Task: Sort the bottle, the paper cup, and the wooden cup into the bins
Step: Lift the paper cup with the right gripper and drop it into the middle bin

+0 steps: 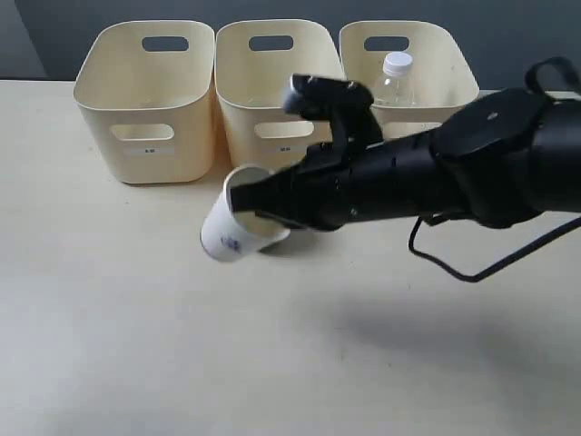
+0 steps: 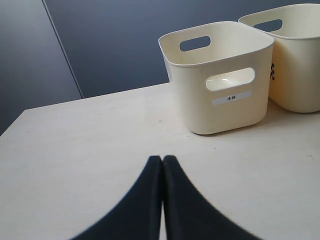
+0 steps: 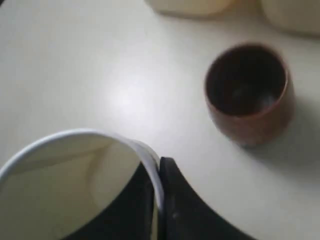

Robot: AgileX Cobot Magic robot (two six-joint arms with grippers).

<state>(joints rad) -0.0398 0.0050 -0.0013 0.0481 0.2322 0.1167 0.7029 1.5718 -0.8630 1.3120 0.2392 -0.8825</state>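
My right gripper will release the paper cup, now tilted just above the table, inside the middle bin (image 1: 278, 118), just behind the bin's front handle slot.
A white paper cup (image 1: 229, 232) with a blue mark hangs tilted just above the table in front of the middle bin (image 1: 243, 118). My right gripper (image 1: 245, 202) reaches across and is shut on its rim; the right wrist view shows one finger inside the paper cup (image 3: 60, 180) and one outside, at my right gripper (image 3: 158, 170). The brown wooden cup (image 3: 248, 95) stands upright on the table nearby; the arm hides it in the exterior view. The clear bottle (image 1: 396, 82) stands in the right bin (image 1: 449, 82). My left gripper (image 2: 162, 161) is shut on nothing, low over the table.
The left bin (image 1: 136, 109) looks empty. In the left wrist view a labelled bin (image 2: 200, 100) stands ahead with a second bin (image 2: 297, 75) beside it. A black cable (image 1: 454, 268) hangs under the right arm. Dark wall behind the bins.
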